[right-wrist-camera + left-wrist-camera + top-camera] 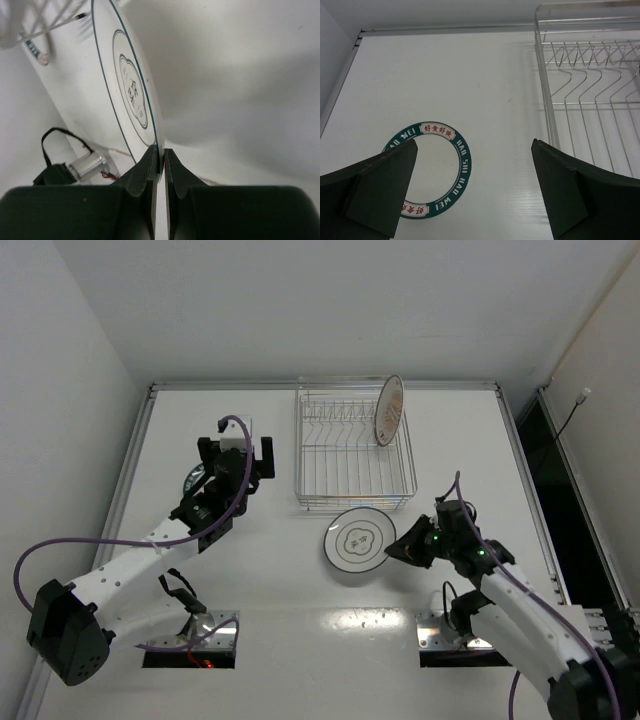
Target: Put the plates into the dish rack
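Observation:
Next, my right gripper lets go of the pale grey plate upright in the rack slot (374, 414) next to the green-rimmed plate with the orange pattern.
The silver wire dish rack (340, 475) stands at the back centre; its left side shows in the left wrist view (585, 95). The green-rimmed plate (389, 410) with the orange pattern stands upright at its far right. My right gripper (400, 545) is shut on the rim of the pale grey plate (357, 539), just in front of the rack; it also shows in the right wrist view (125, 85), with my gripper (161, 160) pinching its edge. My left gripper (475, 190) is open above the table, its left finger over the plate with the wide green rim (452, 155), which lies flat and mostly hidden under that arm in the top view (196, 478).
A raised metal rim (135, 460) runs along the table's left, back and right edges. Purple cables loop off both arms. Two cut-outs with arm bases (190, 640) sit at the near edge.

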Available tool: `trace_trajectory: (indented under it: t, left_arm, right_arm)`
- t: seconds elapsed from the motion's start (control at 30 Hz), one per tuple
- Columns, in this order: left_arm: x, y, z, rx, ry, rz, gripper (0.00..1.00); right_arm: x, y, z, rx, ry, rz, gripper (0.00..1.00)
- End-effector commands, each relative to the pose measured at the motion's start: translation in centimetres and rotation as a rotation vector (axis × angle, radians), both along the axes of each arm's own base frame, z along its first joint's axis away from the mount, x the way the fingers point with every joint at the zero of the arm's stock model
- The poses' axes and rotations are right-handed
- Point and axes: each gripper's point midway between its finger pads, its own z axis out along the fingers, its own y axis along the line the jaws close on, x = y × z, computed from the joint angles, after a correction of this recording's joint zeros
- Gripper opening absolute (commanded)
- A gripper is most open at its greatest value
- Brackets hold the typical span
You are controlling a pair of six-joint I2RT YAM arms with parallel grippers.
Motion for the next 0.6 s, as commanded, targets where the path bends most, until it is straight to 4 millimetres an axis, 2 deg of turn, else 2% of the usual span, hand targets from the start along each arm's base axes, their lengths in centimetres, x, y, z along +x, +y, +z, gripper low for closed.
trace_trajectory:
  t: [0.0, 0.03, 0.07, 0.13, 0.17, 0.2, 0.23, 0.27, 0.3, 0.37, 0.4, 0.47, 0.5, 0.53, 0.57]
  left_arm:
    - [-0.3, -0.1, 3.1, -0.051, -0.090, -0.017, 0.98]
    - [-0.5, 0.0, 3.5, -0.058, -0.100, -0.017, 0.98]
    - [-0.5, 0.0, 3.5, -0.058, -0.100, -0.017, 0.98]
    - [-0.7, 0.0, 3.0, -0.046, -0.098, -0.017, 0.98]
    - [-0.8, 0.1, 3.6, -0.060, -0.117, -0.017, 0.98]
    - [-0.9, 0.1, 3.2, -0.054, -0.109, -0.017, 0.98]
    - [-0.9, 0.1, 3.2, -0.045, -0.109, -0.018, 0.98]
    - [-0.9, 0.1, 3.2, -0.045, -0.109, -0.018, 0.98]
    - [-0.9, 0.1, 3.2, -0.045, -0.109, -0.018, 0.98]
    - [-0.9, 0.1, 3.2, -0.045, -0.109, -0.018, 0.98]
    - [-0.9, 0.1, 3.2, -0.045, -0.109, -0.018, 0.98]
    - [-1.1, -0.3, 3.4, -0.057, -0.121, -0.038, 0.98]
    - [-1.3, -0.2, 3.8, -0.063, -0.130, -0.038, 0.98]
    - [-1.4, -0.4, 3.3, -0.062, -0.127, -0.047, 0.98]
    - [-1.5, -0.8, 3.3, -0.063, -0.127, -0.058, 0.98]
  right_arm:
    - [-0.9, -0.6, 4.1, -0.014, -0.048, -0.047, 0.00]
    - [-0.7, -0.8, 5.7, -0.016, -0.090, -0.051, 0.00]
    - [-0.6, -1.5, 6.4, -0.045, -0.120, -0.071, 0.00]
    - [-1.0, -2.9, 8.9, -0.098, -0.173, -0.095, 0.00]
    - [-0.7, -3.8, 9.4, -0.153, -0.204, -0.111, 0.00]
    - [-0.6, -4.3, 10.2, -0.179, -0.224, -0.119, 0.00]
    - [-0.1, -5.2, 12.6, -0.207, -0.279, -0.149, 0.00]
    - [0.3, -5.7, 13.7, -0.246, -0.318, -0.140, 0.00]
    - [0.9, -6.2, 17.3, -0.257, -0.405, -0.159, 0.00]
    - [2.7, -8.9, 19.7, -0.422, -0.471, -0.222, 0.00]
    - [3.5, -10.6, 23.0, -0.483, -0.540, -0.300, 0.00]
    - [5.7, -11.4, 25.6, -0.581, -0.602, -0.305, 0.00]
    - [6.5, -12.2, 28.6, -0.609, -0.663, -0.354, 0.00]
    - [7.6, -12.4, 30.2, -0.631, -0.695, -0.376, 0.00]
    - [8.4, -12.7, 32.5, -0.661, -0.744, -0.387, 0.00]
